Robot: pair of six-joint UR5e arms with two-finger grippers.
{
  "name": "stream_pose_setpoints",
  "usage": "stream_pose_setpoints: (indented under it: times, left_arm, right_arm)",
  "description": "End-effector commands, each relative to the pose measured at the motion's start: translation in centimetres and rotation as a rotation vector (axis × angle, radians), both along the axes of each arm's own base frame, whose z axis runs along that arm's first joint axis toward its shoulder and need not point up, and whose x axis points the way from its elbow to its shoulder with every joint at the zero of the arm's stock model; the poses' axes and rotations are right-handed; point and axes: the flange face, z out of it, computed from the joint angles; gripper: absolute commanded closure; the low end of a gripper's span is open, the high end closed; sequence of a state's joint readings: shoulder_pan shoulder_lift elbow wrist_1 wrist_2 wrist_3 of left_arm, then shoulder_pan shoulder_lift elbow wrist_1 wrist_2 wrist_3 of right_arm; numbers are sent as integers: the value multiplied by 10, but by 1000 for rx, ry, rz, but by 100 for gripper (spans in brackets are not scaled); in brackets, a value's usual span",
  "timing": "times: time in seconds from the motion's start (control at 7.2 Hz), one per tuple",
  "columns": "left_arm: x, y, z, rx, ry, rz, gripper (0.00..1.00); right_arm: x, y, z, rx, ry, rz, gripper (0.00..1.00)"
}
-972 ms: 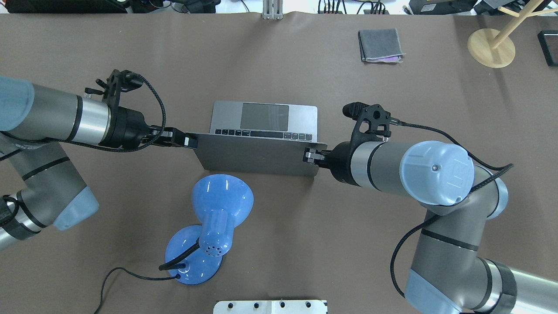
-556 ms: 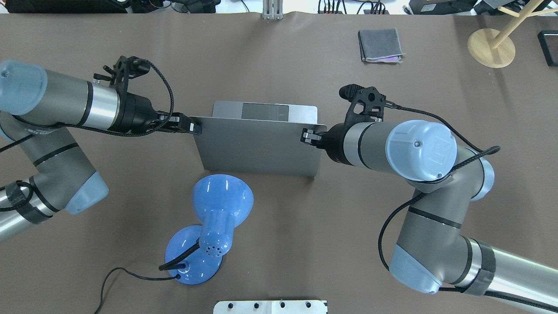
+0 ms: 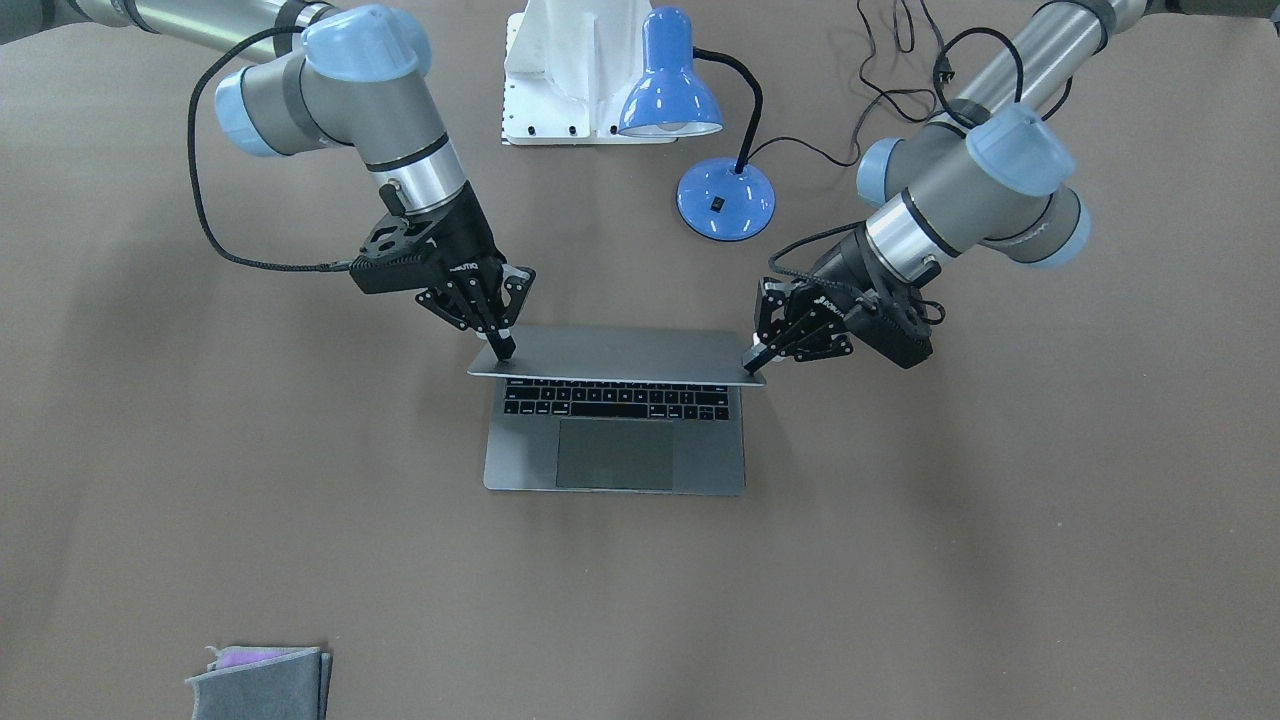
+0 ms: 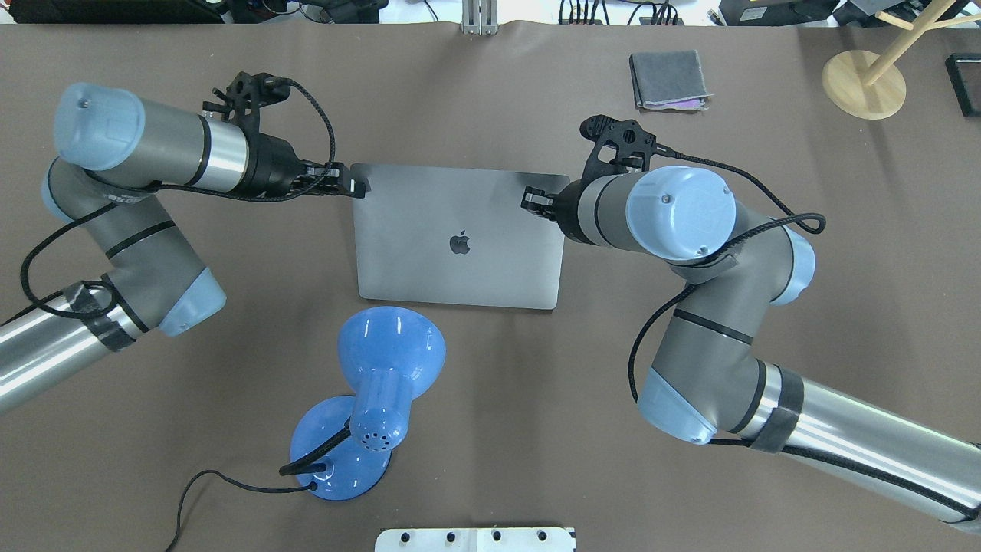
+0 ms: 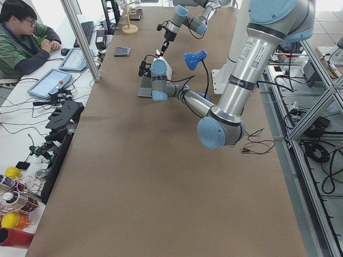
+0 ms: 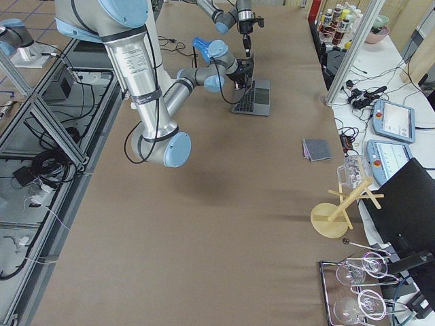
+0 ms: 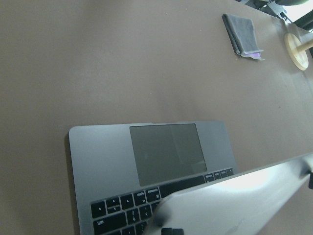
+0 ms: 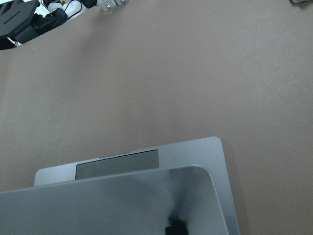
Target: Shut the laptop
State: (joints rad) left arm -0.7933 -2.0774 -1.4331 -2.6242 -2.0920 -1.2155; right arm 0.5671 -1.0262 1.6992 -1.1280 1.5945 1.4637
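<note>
The robot's left gripper will release the laptop lid once the lid lies flat over the keyboard and trackpad [image 3: 615, 410] [image 7: 180, 185].
The space-grey laptop [image 4: 460, 261] lies mid-table, its lid tipped far forward over the base so the apple logo faces up. From the front the lid [image 3: 620, 353] hangs low over the keyboard, and the trackpad [image 3: 615, 455] still shows. My left gripper [image 4: 356, 185] is shut, its tips resting on the lid's free-edge corner, on the right in the front view [image 3: 755, 362]. My right gripper [image 4: 530, 201] is shut, tips on the opposite corner [image 3: 503, 350]. The left wrist view shows the keyboard and trackpad [image 7: 166, 152] under the lid.
A blue desk lamp [image 4: 383, 368] with a black cord stands just behind the laptop on the robot's side. A folded grey cloth [image 4: 668, 79] and a wooden stand [image 4: 862, 83] sit at the far right. A white plate [image 4: 475, 539] is at the near edge.
Both grippers have moved away from the robot and down, taking the lid's free edge with them. The lid has swung further down but is still partly open at a slant, and now covers the keyboard from above.
</note>
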Motion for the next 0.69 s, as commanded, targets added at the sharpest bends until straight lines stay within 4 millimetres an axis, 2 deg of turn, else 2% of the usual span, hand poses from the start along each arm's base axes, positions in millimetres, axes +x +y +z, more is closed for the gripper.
stream_pose_setpoints:
  times: [0.0,0.14,0.56]
  left_arm:
    - [45,-23,22,-16,-73,-70,100]
    - [59,-20,31,56,-120,-87,100]
    - [58,-18,35,60,-126,-90,100]
  right_arm:
    - [-28,-23,23,-36,61,18,100]
    - [-34,-30,35,-39,90,44,100]
    - [-38,-25,33,-24,78,36,100]
